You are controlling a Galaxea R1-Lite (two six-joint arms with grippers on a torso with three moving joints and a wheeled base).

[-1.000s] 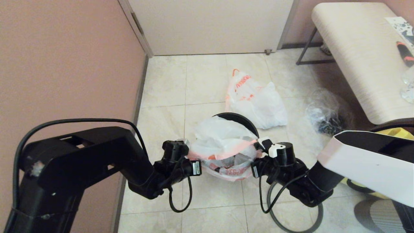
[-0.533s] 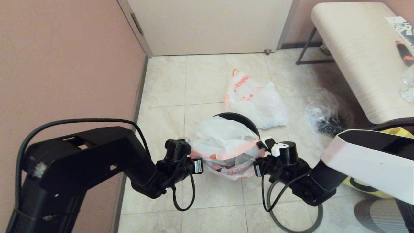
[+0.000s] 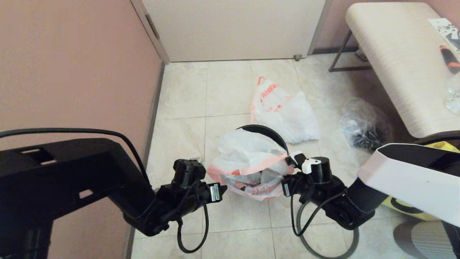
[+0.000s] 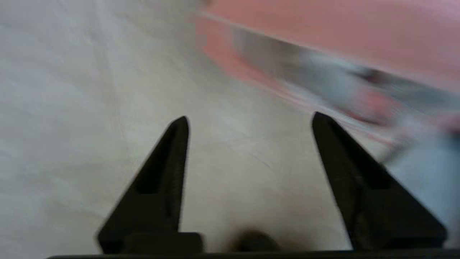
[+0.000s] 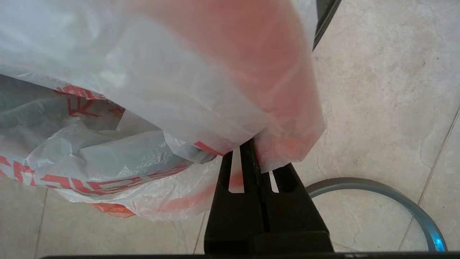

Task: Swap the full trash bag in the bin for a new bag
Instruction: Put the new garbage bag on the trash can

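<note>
Next, I move my left gripper in and pinch the new bag's side at its opening (image 3: pixel 219 173), because its open fingers straddle floor tiles beside the new bag's hem.
The new bag (image 3: pixel 248 154), thin white plastic with red print and a pink-orange hem, lies bunched over the black bin (image 3: pixel 267 132). My right gripper (image 3: pixel 291 158) is shut on the right side of its hem (image 5: pixel 287 144), seen up close in the right wrist view around the gripper (image 5: pixel 248 144). To the bag's left, my left gripper (image 3: pixel 202 162) is open and holds nothing. Its fingers (image 4: pixel 169 172) stand wide apart before blurred floor tiles. The full trash bag (image 3: pixel 284 108) rests on the floor behind the bin.
A dark grey hoop (image 5: pixel 377 187) lies on the tiles under my right arm. A clear bag of black bits (image 3: pixel 363 129) sits right of the bin, near a pale bench (image 3: pixel 395 64). A yellow tote (image 3: pixel 444 145) is at the far right. A pink wall (image 3: pixel 72 64) runs along the left.
My left gripper has opened and let go of the new bag's left hem, and the left arm has drawn back and higher. The bag's left side has sagged. The right gripper keeps its hold.
</note>
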